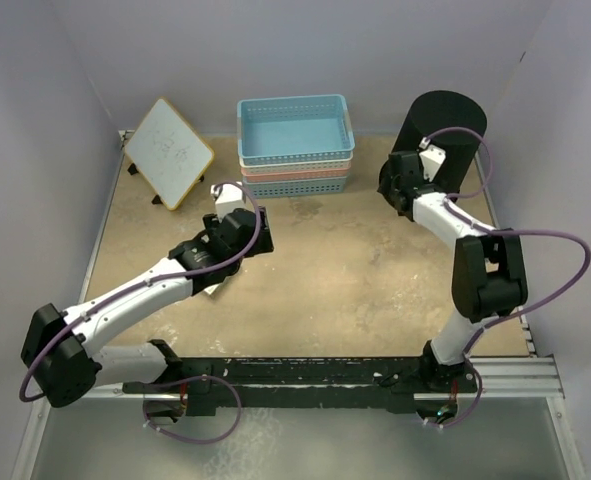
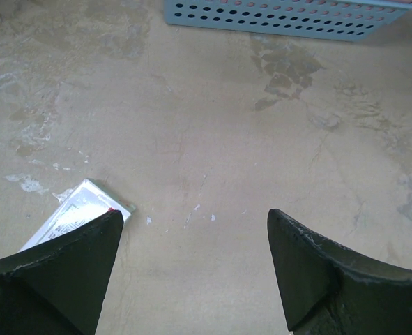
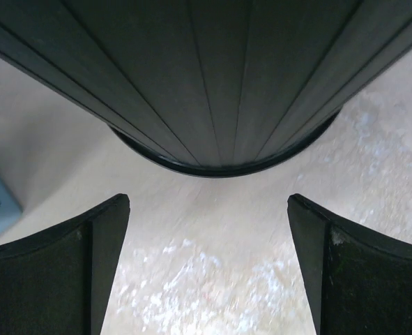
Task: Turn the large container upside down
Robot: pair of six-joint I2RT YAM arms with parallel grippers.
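Next, my left gripper goes to the top blue basket in the stack and closes on the middle of the basket's near rim [image 1: 297, 160].
The large container [image 1: 443, 135], a tall round black wastebasket, stands on end at the back right of the table. Its upper end shows as a flat dark oval. In the right wrist view its ribbed wall [image 3: 219, 77] fills the top, and its rimmed lower edge rests on the table. My right gripper [image 1: 395, 190] is open and empty just in front of that lower edge [image 3: 209, 202], without touching it. My left gripper [image 1: 253, 230] is open and empty low over the middle-left of the table [image 2: 195, 213], far from the container.
A stack of shallow lattice baskets [image 1: 295, 145], blue on top, stands at the back centre; its blue wall shows in the left wrist view [image 2: 282, 17]. A small whiteboard [image 1: 170, 152] leans at the back left. A small white box [image 2: 80, 209] lies beside my left finger. Walls enclose the table.
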